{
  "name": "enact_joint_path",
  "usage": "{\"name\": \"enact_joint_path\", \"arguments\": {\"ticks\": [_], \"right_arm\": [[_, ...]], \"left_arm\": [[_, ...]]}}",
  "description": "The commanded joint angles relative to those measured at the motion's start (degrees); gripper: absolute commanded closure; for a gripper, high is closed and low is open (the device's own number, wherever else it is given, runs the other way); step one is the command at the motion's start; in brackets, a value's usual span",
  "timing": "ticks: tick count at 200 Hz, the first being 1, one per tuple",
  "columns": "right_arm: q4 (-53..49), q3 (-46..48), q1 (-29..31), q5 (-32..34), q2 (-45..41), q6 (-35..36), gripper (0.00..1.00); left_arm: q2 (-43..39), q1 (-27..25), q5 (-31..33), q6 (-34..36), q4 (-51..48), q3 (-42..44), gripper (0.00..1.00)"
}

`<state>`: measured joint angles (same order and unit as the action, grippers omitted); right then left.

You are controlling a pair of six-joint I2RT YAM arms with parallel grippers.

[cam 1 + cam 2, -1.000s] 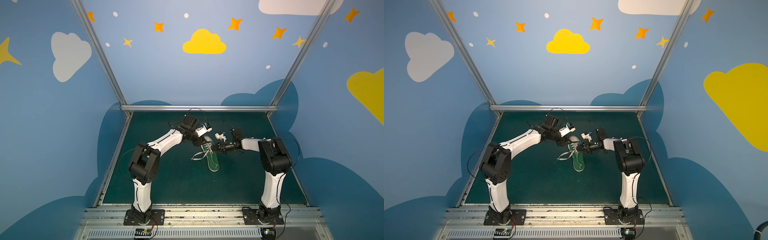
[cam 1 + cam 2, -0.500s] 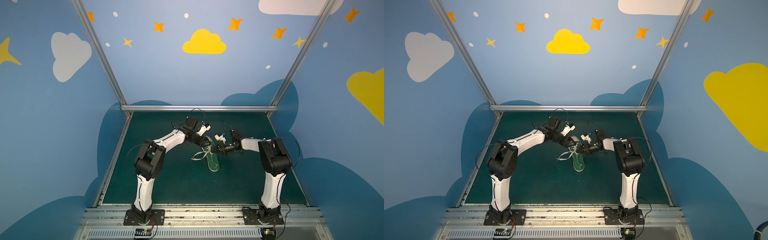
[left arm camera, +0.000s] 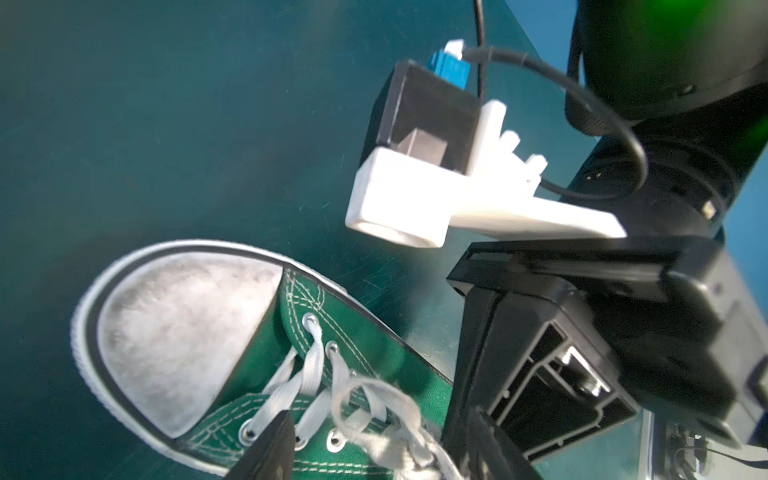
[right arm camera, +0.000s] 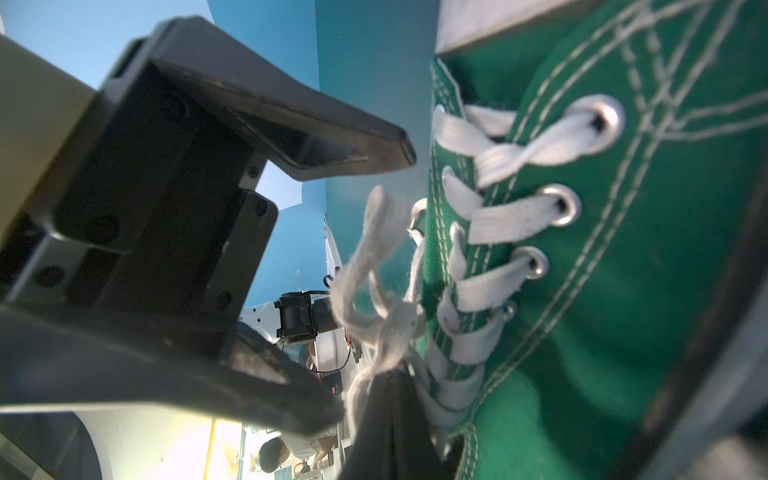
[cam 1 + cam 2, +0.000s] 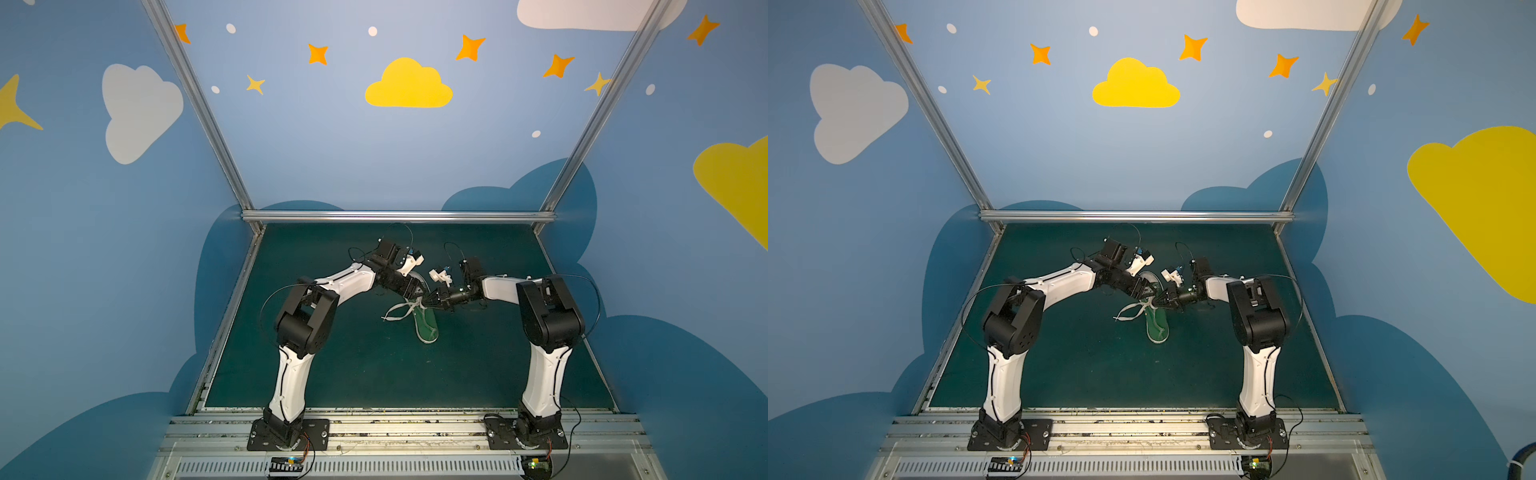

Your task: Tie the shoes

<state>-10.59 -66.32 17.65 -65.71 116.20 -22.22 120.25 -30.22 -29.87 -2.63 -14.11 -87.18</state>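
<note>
My left gripper should pinch the lace loop (image 4: 372, 232) that stands loose inside its open fingers before my right gripper leaves the knot.
A small green sneaker (image 5: 427, 326) (image 5: 1158, 328) lies mid-mat, its white laces (image 5: 397, 311) (image 5: 1128, 312) trailing to its left. Both grippers meet over its lacing. My left gripper (image 5: 419, 291) (image 3: 382, 457) is open, one finger (image 3: 270, 449) resting by the eyelets and a loose lace loop (image 3: 374, 399) lying between the jaws. The right wrist view shows those fingers (image 4: 332, 141) spread wide beside the loop (image 4: 374, 266). My right gripper (image 5: 430, 302) (image 4: 390, 415) is shut on the lace just below the knot, against the green canvas (image 4: 623, 291).
The dark green mat (image 5: 332, 353) is walled in by blue panels and an aluminium frame bar (image 5: 395, 216) at the back. A metal rail (image 5: 395, 424) carries both arm bases at the front. The left arm's white camera mount (image 3: 415, 199) hangs close above the toe cap (image 3: 178, 332).
My left arm has swung in towards the shoe and its jaws have opened wider. The right gripper has stayed shut at the laces.
</note>
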Motion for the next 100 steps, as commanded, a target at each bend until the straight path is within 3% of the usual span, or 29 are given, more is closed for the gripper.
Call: {"name": "enact_joint_path", "arguments": {"ticks": [1,100], "right_arm": [[-1.3,-1.4,0.3,-0.4,-1.9,0.7,1.0],[-1.2,-1.2,0.4,-0.3,-2.0,0.6,1.0]], "left_arm": [[0.9,-0.1,-1.7,-1.6,2.8,0.5,0.34],[2.4,-0.8,-2.8,-3.8,5.6,1.0,0.46]]}}
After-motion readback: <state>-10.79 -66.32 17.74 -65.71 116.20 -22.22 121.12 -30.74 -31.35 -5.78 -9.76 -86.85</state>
